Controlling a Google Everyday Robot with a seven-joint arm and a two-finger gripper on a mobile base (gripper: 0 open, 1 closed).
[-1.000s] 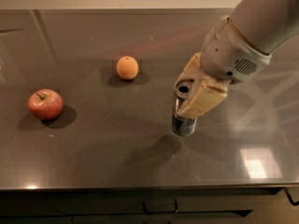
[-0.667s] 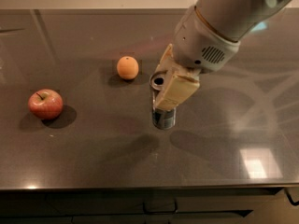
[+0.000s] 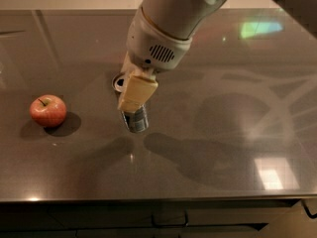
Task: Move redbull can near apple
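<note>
I need to use my gripper to set the redbull can down beside the red apple, at the edge of its shadow (image 3: 79,132). The can is held just above the countertop.
The redbull can (image 3: 134,119) is a slim silver can with a dark blue patch low on its side, held just above the dark countertop at centre left. My gripper (image 3: 130,94) is shut on the can, one cream finger pad (image 3: 137,92) across its front, the can's top rim showing behind. The red apple (image 3: 47,110) with a short stem sits on the counter at the left, well apart from the can. My white arm comes down from the upper right.
The dark glossy countertop (image 3: 223,148) stretches across the view, with its front edge along the bottom. The arm's shadow lies to the right of the can. The small orange fruit is hidden behind the arm.
My gripper has carried the can leftward, closer to the apple. The arm now covers the spot where the orange fruit showed.
</note>
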